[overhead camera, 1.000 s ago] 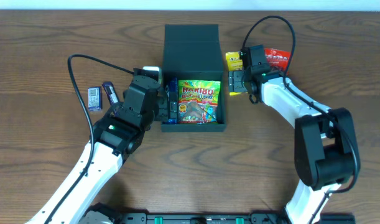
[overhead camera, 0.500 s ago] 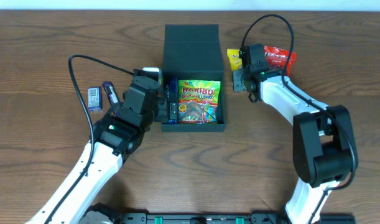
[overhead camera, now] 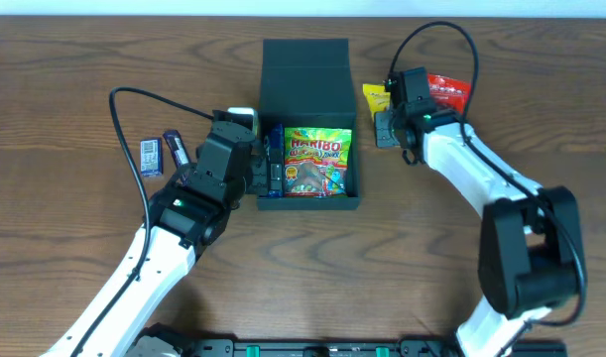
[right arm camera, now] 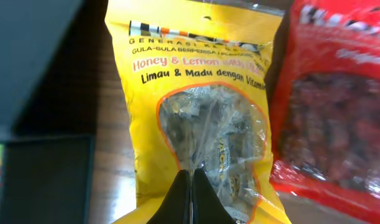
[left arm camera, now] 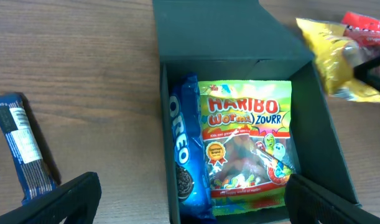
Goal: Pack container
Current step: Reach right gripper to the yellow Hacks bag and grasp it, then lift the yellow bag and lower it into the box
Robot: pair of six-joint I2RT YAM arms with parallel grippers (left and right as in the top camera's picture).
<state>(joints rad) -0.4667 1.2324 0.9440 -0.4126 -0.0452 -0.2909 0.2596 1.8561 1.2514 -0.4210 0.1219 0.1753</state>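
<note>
Next, I release the yellow candy packet from my right gripper on top of the Haribo bag (overhead camera: 309,155) in the dark green container.
The dark green container (overhead camera: 307,59) stands open at the table's middle, lid flap folded back. Inside lie a Haribo bag (overhead camera: 317,159) and a blue Oreo pack (overhead camera: 275,159) along the left wall. My left gripper (left arm camera: 193,205) is open and straddles the container's (left arm camera: 239,56) near left wall, holding nothing. My right gripper (right arm camera: 191,186) is shut on the lower part of a yellow honey-lemon candy packet (right arm camera: 202,93), just right of the container. From overhead, the right gripper (overhead camera: 384,121) covers most of that packet (overhead camera: 373,96).
A red snack packet (overhead camera: 446,91) lies beside the yellow one, on its right. Two blue wrapped bars (overhead camera: 152,156) (overhead camera: 176,147) rest left of my left arm.
My right gripper's jaws have closed on the yellow packet, which shifted slightly away from the container. The left arm has not moved.
</note>
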